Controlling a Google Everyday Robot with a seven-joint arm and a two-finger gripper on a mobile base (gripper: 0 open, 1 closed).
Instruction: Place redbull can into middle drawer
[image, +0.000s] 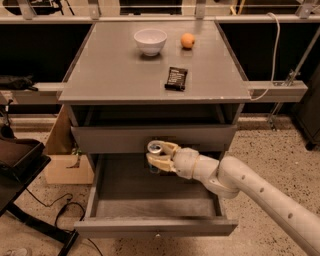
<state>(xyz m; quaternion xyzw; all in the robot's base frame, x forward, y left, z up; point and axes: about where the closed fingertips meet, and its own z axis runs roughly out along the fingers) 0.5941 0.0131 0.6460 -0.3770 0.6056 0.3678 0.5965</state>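
My gripper is going to release the redbull can, still hanging above the middle drawer, upright on the middle drawer's grey bottom (152, 204), about halfway across, toward the drawer's front.
The redbull can (154, 149) is held upright by my gripper (159, 156); its silver pull-tab top shows just below the upper drawer's front. The gripper's tan fingers (161, 162) are shut around the can's body. My arm comes in from the lower right. The middle drawer (155, 227) is pulled wide open, and the can hangs above the back of its grey floor, near the middle. The upper drawer (110, 139) above it is shut.
On the cabinet top stand a white bowl (150, 41), an orange fruit (188, 40) and a black snack bar (176, 78). A cardboard box (65, 165) sits left of the cabinet, and a black chair (17, 160) stands at the far left.
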